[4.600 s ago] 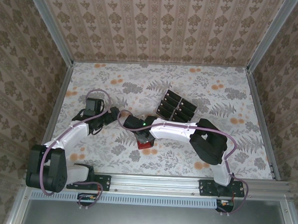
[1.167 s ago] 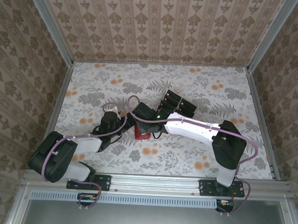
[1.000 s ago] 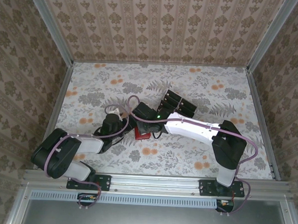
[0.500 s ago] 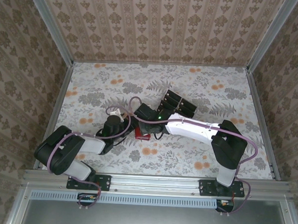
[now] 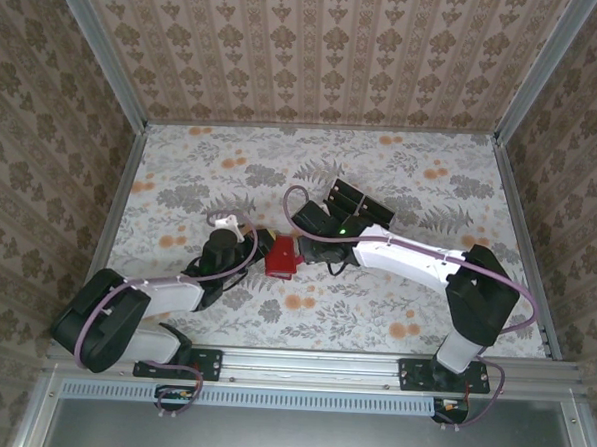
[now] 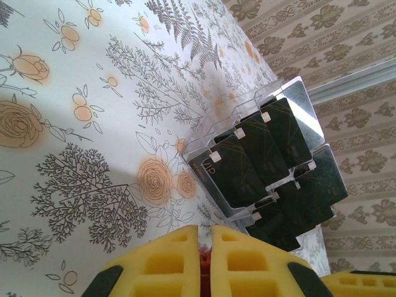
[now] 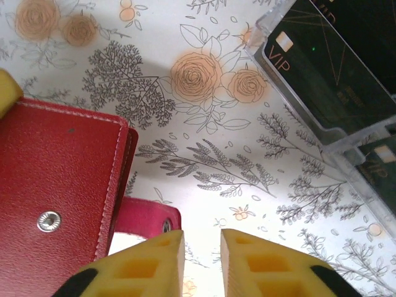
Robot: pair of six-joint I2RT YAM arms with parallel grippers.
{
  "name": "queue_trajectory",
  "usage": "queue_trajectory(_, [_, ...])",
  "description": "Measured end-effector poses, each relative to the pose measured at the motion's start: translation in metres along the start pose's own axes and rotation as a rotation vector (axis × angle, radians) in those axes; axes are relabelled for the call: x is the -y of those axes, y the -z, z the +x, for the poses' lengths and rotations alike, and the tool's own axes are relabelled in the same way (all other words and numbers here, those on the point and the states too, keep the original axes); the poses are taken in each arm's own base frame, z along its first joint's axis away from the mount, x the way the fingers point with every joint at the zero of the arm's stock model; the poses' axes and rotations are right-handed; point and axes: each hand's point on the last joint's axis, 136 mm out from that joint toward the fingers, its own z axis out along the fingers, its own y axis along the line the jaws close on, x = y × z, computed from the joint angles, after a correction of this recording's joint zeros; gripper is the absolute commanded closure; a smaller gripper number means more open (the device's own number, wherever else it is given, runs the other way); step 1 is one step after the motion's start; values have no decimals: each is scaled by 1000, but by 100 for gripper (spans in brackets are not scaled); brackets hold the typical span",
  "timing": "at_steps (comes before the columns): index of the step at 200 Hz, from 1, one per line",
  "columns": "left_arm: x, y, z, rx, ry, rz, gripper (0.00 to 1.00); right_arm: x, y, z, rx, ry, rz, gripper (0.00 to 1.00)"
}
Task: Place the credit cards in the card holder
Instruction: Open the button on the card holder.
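Note:
The closed card holder is held at its spine by my left gripper, so my right gripper will grip the snap tab [image 7: 148, 218] while my left gripper opens the cover.
The red card holder [image 5: 280, 255] sits mid-table, and my left gripper [image 5: 249, 253] is shut on its left edge. A red sliver of it [image 6: 204, 255] shows between the yellow fingers of the left gripper [image 6: 205, 230]. In the right wrist view the card holder [image 7: 55, 179] lies at the left, with its snap tab [image 7: 145, 213] sticking out just beside my right gripper [image 7: 202, 234]. That gripper is open with nothing between its fingers. The black credit cards [image 5: 354, 208] stand in a clear slotted tray behind, and they also appear as credit cards [image 6: 260, 158] and credit cards [image 7: 328, 68] in the wrist views.
The clear tray [image 7: 346, 133] stands just right of and beyond the card holder, close to my right gripper [image 5: 303, 242]. Patterned walls [image 5: 307, 54] close the table on three sides. Floral tablecloth lies bare at the left and front.
My right gripper has opened and let go of the snap tab, drawing back to the right. The card holder has shifted slightly up-left with the left gripper, which stays shut.

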Motion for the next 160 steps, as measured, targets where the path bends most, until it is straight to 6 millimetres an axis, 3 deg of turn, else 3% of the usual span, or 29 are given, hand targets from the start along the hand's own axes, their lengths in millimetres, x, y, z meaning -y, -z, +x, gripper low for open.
queue_trajectory(51, [-4,1,3,-14,-23,-21,100,-3,-5,4,-11,-53,-50,45])
queue_trajectory(90, [-3,2,2,-16,-29,-24,100,-12,-6,5,-17,-81,-105,44])
queue_trajectory(160, [-3,3,1,-18,-29,-33,100,-18,-12,8,-23,-110,-145,53])
